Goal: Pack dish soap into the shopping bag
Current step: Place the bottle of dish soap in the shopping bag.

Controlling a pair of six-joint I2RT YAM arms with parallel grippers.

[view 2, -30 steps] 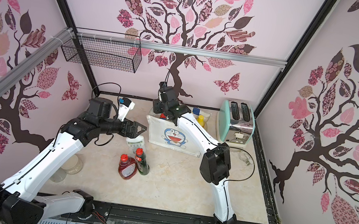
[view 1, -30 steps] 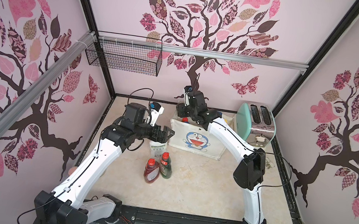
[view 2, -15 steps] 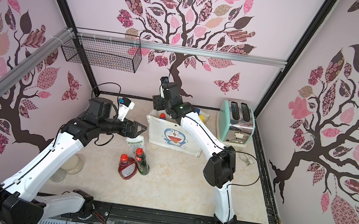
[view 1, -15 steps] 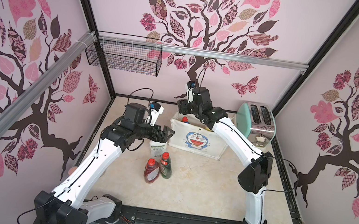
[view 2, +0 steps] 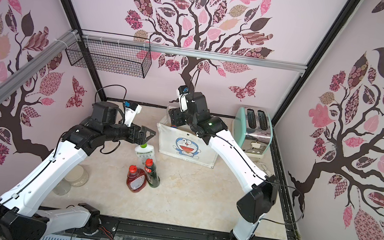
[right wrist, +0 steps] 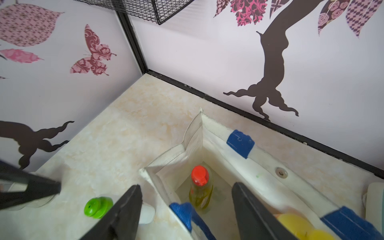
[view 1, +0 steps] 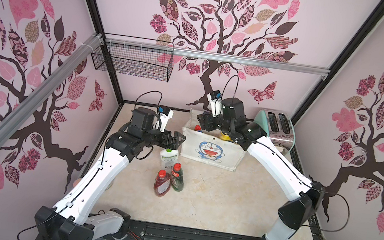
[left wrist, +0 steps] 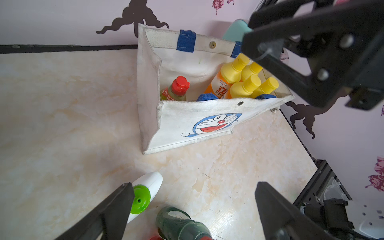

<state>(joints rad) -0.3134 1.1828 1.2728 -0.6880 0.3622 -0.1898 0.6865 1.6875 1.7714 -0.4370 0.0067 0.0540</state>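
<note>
I should next move my right gripper to the dark green bottle beside the red bottle and close on the dark green bottle's red cap [view 1: 177, 167].
The white shopping bag [view 1: 228, 155] [view 2: 203, 151] with the blue cat face stands at the back of the table. In the left wrist view the shopping bag [left wrist: 178, 124] holds several yellow bottles with yellow caps [left wrist: 239, 83] and a yellow-green, red-capped one [left wrist: 176, 89] [right wrist: 200, 187]. A white bottle with a green cap [view 1: 167, 157] [left wrist: 145, 193], a dark green bottle [view 1: 177, 179] and a red bottle [view 1: 161, 186] stand in front of the bag. My left gripper [view 1: 178, 140] [left wrist: 193, 187] hangs open over the white bottle. My right gripper [view 1: 204, 122] [right wrist: 186, 186] is open and empty above the bag's left end.
A mint-green toaster [view 1: 277, 127] stands right of the bag against the back wall. A black wire basket [view 1: 132, 61] hangs on the rail at the back left. Clear jars [view 2: 77, 175] sit by the left wall under my left arm.
My right gripper has risen out of the bag and its jaws have widened, leaving the yellow-green bottle standing inside. The left arm has moved slightly up and to the left.
</note>
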